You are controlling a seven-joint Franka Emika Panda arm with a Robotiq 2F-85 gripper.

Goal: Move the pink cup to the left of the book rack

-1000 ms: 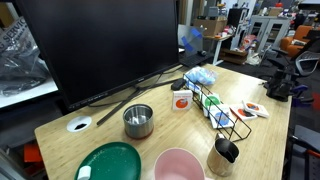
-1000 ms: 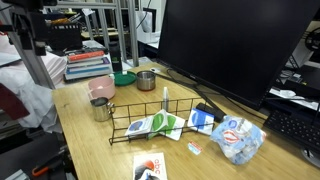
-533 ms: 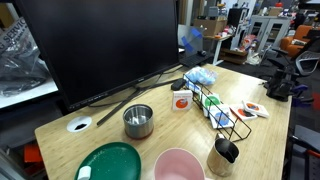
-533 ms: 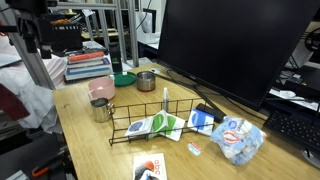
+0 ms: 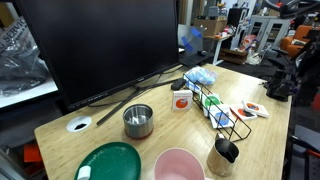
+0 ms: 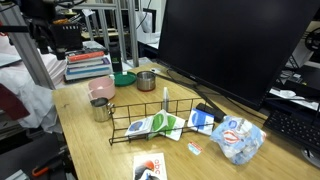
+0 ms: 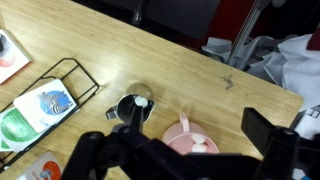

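Next, my gripper goes down to the handle [image 7: 184, 120] of the pink cup and closes there.
The pink cup [image 7: 190, 141] stands upright on the wooden table with small white things inside and its handle pointing away. It also shows in both exterior views [image 5: 179, 165] [image 6: 100, 89], near the table edge. The black wire book rack [image 5: 221, 112] [image 6: 160, 122] [image 7: 60, 90] lies along the table with packets in it. My gripper [image 7: 180, 150] is open and empty, high above the table, and the pink cup shows between its two black fingers [image 7: 266, 134]. It touches nothing.
A metal cup [image 7: 133, 106] [image 5: 222, 156] with something white in it stands between the pink cup and the rack end. A steel pot [image 5: 138, 120], a green plate [image 5: 110, 162] and a large monitor [image 5: 100, 40] share the table.
The arm has shifted a little at the edge of both exterior views. The cup, the rack and the other things have not moved.
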